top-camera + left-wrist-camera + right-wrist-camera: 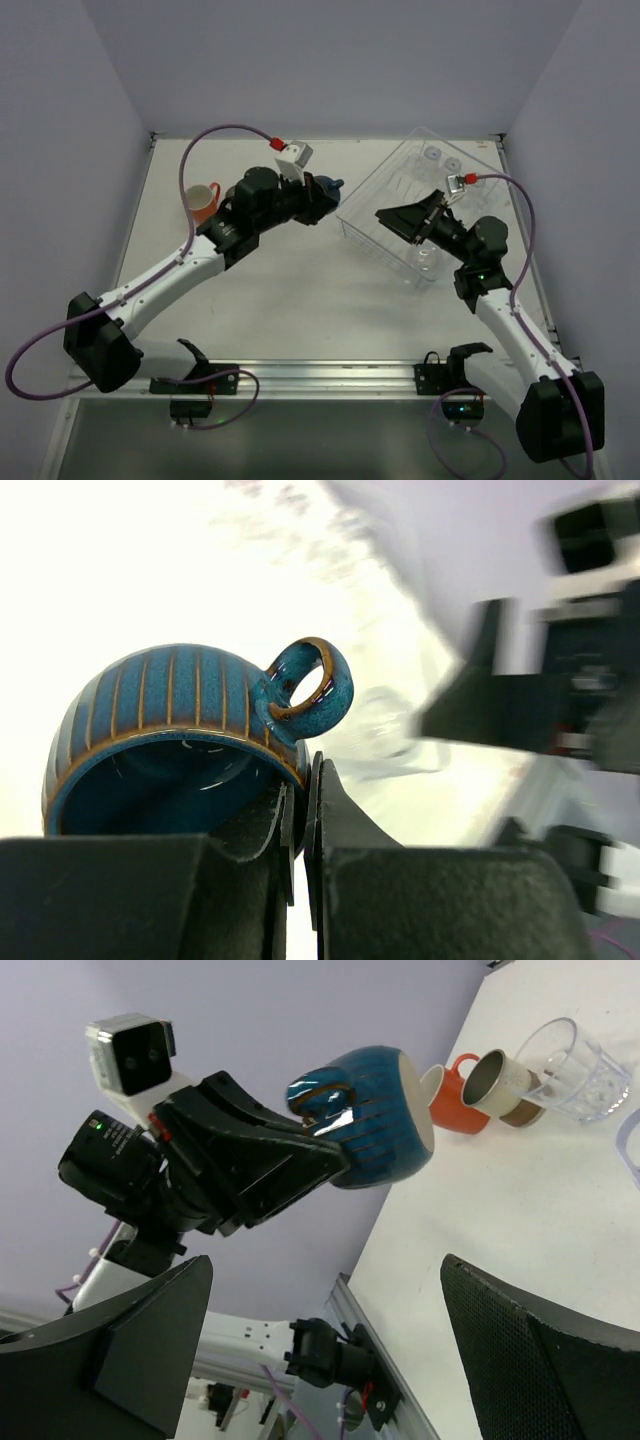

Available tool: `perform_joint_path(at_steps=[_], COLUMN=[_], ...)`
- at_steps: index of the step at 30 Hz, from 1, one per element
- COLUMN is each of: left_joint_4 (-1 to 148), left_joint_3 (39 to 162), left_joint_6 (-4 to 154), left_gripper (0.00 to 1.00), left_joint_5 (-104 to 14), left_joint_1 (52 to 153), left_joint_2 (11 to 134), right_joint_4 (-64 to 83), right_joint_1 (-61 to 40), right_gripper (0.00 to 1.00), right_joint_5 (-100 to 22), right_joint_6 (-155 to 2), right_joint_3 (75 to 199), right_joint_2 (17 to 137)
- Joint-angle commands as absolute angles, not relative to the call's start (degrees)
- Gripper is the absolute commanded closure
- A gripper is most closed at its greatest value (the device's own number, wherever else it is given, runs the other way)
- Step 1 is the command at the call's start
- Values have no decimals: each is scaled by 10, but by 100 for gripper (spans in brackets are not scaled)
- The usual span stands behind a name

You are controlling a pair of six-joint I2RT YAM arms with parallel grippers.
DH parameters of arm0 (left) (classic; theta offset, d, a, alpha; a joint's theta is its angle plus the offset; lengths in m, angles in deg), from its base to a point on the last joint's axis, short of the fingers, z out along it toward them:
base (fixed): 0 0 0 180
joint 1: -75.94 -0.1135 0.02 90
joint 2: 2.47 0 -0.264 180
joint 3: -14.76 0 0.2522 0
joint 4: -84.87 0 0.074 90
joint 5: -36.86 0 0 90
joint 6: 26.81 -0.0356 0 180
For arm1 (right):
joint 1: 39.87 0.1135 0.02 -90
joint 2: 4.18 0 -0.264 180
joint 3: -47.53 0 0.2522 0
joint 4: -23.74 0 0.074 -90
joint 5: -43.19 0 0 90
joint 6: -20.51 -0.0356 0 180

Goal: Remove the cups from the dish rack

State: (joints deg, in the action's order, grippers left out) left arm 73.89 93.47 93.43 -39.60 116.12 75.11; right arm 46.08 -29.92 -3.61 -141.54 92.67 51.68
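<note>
I will release the dark blue cup with my left gripper on the table (219,246) just in front of the orange-red mug.
My left gripper (320,203) is shut on the rim of the dark blue cup (331,184), holding it tilted in the air between the orange-red mug (203,200) and the clear dish rack (372,195). In the left wrist view the fingers (340,810) pinch the cup's (170,705) rim beside its handle. My right gripper (396,222) is open and empty over the rack's left part. The right wrist view shows the blue cup (385,1110) in the air, and the orange-red mug (455,1098), a beige cup (500,1085) and a clear tumbler (570,1058) on the table.
Clear tumblers stand in the rack at its far end (432,155) and near end (425,262). Purple-grey walls close the table at the back and sides. An aluminium rail (330,375) runs along the near edge.
</note>
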Motion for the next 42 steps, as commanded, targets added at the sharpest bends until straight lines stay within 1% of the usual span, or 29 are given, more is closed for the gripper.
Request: perform_joint_path(at_steps=[1,3,6,9,18,26,33,34,36,37,38,40,42], left_joint_4=[563,523,504,483,470,529,534,534,533,530,530,529,528], left_joint_3=[952,909,845,815,788,797,820,820,822,823,823,820,820], left_joint_6=[853,856,871,884,898,901,895,893,890,890,889,889,886], left_gripper=[100,100,100,100,100,100,99,90,79,65,58,34,28], left_joint_5=[-572,-577,-582,-612,-621,-597,-581,-583,-592,-593,-595,-598,-606], left_joint_1=[1131,1088,1036,1010,940,887,853,851,850,849,849,849,849], left_joint_2=[694,676,655,655,720,800,848,849,851,851,849,839,830], right_joint_4=[344,269,225,200,176,147,139,138,134,131,124,112,102], right_joint_1=[-299,-299,-299,-297,-284,-277,-274,-275,-274,-273,-273,-273,-273], right_gripper=[1,1,1,1,1,1,1,1,1,1,1,1,1], right_joint_5=[-57,-92,-119,-120,-145,-159,-168,-171,-179,-182,-188,-207,-222], right_joint_6=[-1316,-1258,-1212,-1184,-1142,-1105,-1093,-1092,-1087,-1086,-1083,-1072,-1060], right_joint_3=[928,933,930,930,911,916,912,912,912,912,914,918,923], right_joint_2=[471,442,418,417,399,399,396,397,398,399,400,402,402])
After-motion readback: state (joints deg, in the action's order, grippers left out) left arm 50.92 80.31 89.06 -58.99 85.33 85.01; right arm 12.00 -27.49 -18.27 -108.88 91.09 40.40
